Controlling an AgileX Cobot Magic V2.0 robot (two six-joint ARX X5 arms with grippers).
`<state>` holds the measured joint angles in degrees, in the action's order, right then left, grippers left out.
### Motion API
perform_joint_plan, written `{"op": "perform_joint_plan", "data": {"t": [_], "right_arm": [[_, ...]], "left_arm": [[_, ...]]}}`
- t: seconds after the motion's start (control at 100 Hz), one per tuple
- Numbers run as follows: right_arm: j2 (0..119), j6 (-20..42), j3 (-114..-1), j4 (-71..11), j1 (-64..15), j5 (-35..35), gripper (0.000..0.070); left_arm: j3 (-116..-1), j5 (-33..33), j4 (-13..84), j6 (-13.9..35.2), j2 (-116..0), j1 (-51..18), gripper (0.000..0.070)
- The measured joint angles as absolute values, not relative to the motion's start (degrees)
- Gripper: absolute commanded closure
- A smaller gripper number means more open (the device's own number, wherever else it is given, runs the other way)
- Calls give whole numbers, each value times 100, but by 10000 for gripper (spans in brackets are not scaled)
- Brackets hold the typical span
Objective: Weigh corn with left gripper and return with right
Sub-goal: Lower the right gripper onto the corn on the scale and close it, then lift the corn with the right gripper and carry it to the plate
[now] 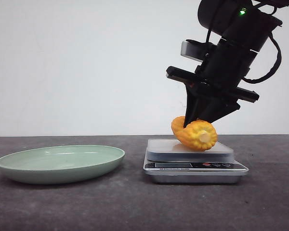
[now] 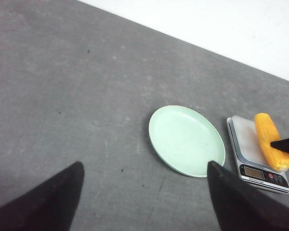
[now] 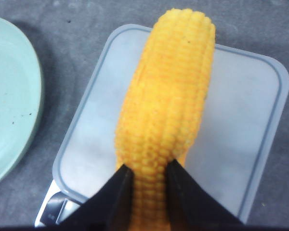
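I should use my right gripper to set the corn free in the middle of the shallow pale-green plate [image 1: 58,155], letting go of it there. The corn is now at the scale's top.
The corn [image 1: 195,134] is a stubby yellow-orange cob with a pale cut end. It lies tilted at the top of the small kitchen scale [image 1: 192,166], and I cannot tell whether it rests on the platform or hangs just above it. My right gripper [image 1: 195,120] comes down from above and is shut on the corn; in the right wrist view both fingers [image 3: 120,192] press the cob [image 3: 168,106] over the scale platform [image 3: 241,120]. My left gripper [image 2: 144,164] is open and empty, high above the bare table. From there the corn [image 2: 271,141] and scale [image 2: 248,144] show far off.
A shallow pale-green plate [image 1: 62,163] sits empty on the dark grey table, left of the scale; it also shows in the left wrist view [image 2: 187,139] and at the edge of the right wrist view [image 3: 9,96]. A white wall stands behind the table.
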<state>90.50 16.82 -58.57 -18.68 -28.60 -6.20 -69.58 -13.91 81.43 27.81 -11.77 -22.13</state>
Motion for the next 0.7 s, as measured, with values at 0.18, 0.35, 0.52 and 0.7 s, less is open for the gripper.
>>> {"op": "perform_joint_plan", "data": {"t": [0.18, 0.35, 0.52, 0.7], "right_arm": [[8232, 1680, -5972, -2128, -2930, -611, 700], [7697, 1680, -6816, -2386, -3369, -725, 700], [8088, 1693, -7651, -2565, -4121, -458, 700], [9074, 1820, -8361, -2565, -4740, -314, 700]], "left_arm": [[-6958, -1391, 8143, 2779, -1177, -2213, 237], [-6958, -1389, 8143, 2755, -1177, -2213, 237], [-6956, -1389, 7850, 2727, -1177, -2213, 237], [-6956, -1391, 7817, 2694, -1177, -2213, 237]]}}
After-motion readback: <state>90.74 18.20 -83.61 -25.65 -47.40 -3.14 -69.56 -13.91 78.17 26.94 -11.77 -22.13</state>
